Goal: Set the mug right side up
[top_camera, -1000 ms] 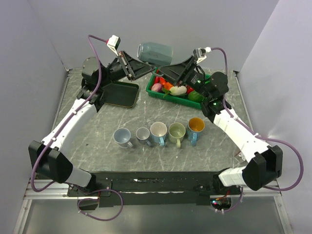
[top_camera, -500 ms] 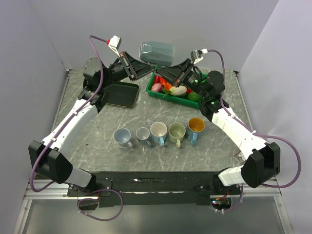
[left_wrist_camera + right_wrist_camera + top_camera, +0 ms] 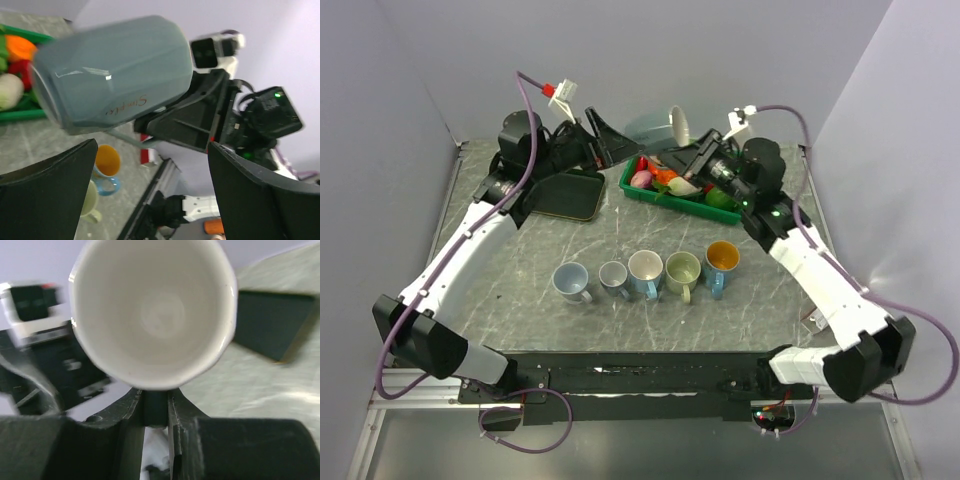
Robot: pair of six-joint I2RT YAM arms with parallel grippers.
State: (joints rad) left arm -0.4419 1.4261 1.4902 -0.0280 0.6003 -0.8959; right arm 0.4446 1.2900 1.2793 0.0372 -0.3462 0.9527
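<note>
The grey-blue mug will go down from my right gripper on the bare table (image 3: 754, 265) next to the mug with the orange inside.
The grey-blue mug (image 3: 655, 128) with a white inside hangs in the air at the back of the table, lying on its side with its mouth toward the right. My right gripper (image 3: 692, 152) is shut on its handle; in the right wrist view the mug's open mouth (image 3: 152, 310) faces the camera just above the closed gripper (image 3: 156, 402). My left gripper (image 3: 612, 140) stands wide open just left of the mug, not touching it. In the left wrist view the mug (image 3: 115, 75) floats above the gap of the left gripper (image 3: 152, 160).
Below the mug sits a green bin (image 3: 665, 203) of toy food. A black tray (image 3: 565, 195) lies to its left. Several upright mugs (image 3: 645, 272) stand in a row near the middle of the table.
My left gripper has let go of the mug and opened wide. My right gripper has shut on the handle, and the mug has turned so its mouth faces right.
</note>
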